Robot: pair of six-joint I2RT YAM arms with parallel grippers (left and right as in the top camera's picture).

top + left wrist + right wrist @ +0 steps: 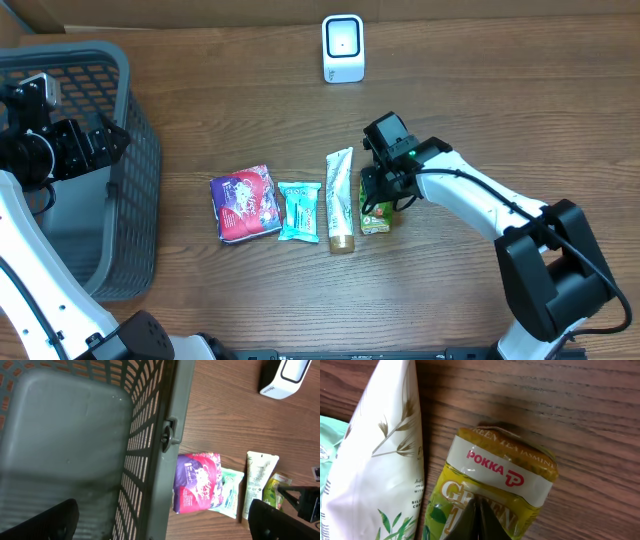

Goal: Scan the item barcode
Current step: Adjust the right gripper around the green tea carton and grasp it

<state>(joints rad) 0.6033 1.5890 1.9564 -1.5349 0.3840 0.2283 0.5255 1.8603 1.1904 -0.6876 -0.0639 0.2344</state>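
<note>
The right gripper's closed fingers point at the broad printed side of the green tea carton, so the robot should open them and grip the carton's long side (pixel 390 218) away from the white tube.
The item under my right gripper is a yellow-green Pokka green tea carton (pixel 375 216) (pixel 506 466), lying flat at the right end of a row of goods on the wooden table. My right gripper (pixel 386 190) (pixel 480 503) is shut, its two fingertips pressed together in a point just over the carton's printed face, with nothing between them. The white barcode scanner (pixel 343 48) (pixel 285 377) stands at the table's far edge. My left gripper (pixel 105 140) (pixel 162 520) hangs open over the grey basket's rim, holding nothing.
Left of the carton lie a white tube (pixel 340 200) (pixel 375 455), a teal packet (pixel 299 211) and a purple-pink pack (pixel 245 203) (pixel 196 481). The grey mesh basket (pixel 135 190) (pixel 170 435) fills the left side of the table.
</note>
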